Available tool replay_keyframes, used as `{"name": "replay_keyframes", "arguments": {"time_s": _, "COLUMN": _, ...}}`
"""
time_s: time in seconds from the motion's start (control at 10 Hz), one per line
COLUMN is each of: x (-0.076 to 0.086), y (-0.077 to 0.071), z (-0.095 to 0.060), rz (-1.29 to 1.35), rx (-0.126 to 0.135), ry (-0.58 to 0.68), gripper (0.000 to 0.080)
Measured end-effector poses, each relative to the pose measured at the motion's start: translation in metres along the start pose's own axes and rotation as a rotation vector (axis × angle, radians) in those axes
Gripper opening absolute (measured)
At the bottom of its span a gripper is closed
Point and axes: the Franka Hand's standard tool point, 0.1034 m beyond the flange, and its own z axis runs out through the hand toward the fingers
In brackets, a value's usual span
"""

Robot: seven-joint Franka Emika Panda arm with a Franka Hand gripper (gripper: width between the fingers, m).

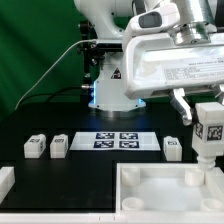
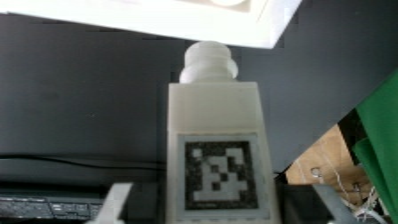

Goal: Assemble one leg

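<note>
Next, I let go of the leg upright at the white tabletop's front corner (image 1: 212, 204) (image 2: 226, 3), on the side of the tabletop below my gripper.
My gripper (image 1: 208, 112) is shut on a leg (image 1: 207, 135), a small white blocky peg with a black-and-white tag. It holds the leg upright, peg end down, above the near right corner of the white tabletop (image 1: 150, 190). In the wrist view the leg (image 2: 217, 140) fills the middle between the fingers (image 2: 121, 203), with its round tip near the tabletop's corner (image 2: 196, 22). Three more legs lie on the black table: two at the exterior view's left (image 1: 36, 146) (image 1: 59, 146) and one right of the marker board (image 1: 172, 148).
The marker board (image 1: 117, 140) lies flat at the middle of the table. The arm's white base (image 1: 112, 80) stands behind it. A white block (image 1: 5, 181) sits at the left edge. A green wall stands behind.
</note>
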Motion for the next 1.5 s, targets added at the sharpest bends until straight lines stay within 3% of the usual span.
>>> {"name": "replay_keyframes", "arguments": {"time_s": 0.3, "x": -0.012, "y": 0.003, "z": 0.021, "rz": 0.012, "rx": 0.008, "ry": -0.031, "gripper": 0.0294}}
{"name": "replay_keyframes", "arguments": {"time_s": 0.5, "x": -0.022, "y": -0.007, "z": 0.029, "rz": 0.009, "rx": 0.018, "ry": -0.039, "gripper": 0.0294}}
{"name": "replay_keyframes", "arguments": {"time_s": 1.1, "x": -0.038, "y": -0.012, "z": 0.041, "rz": 0.008, "rx": 0.027, "ry": -0.064, "gripper": 0.0294}}
{"name": "replay_keyframes", "arguments": {"time_s": 1.5, "x": -0.035, "y": -0.011, "z": 0.046, "rz": 0.013, "rx": 0.012, "ry": 0.005, "gripper": 0.0294}}
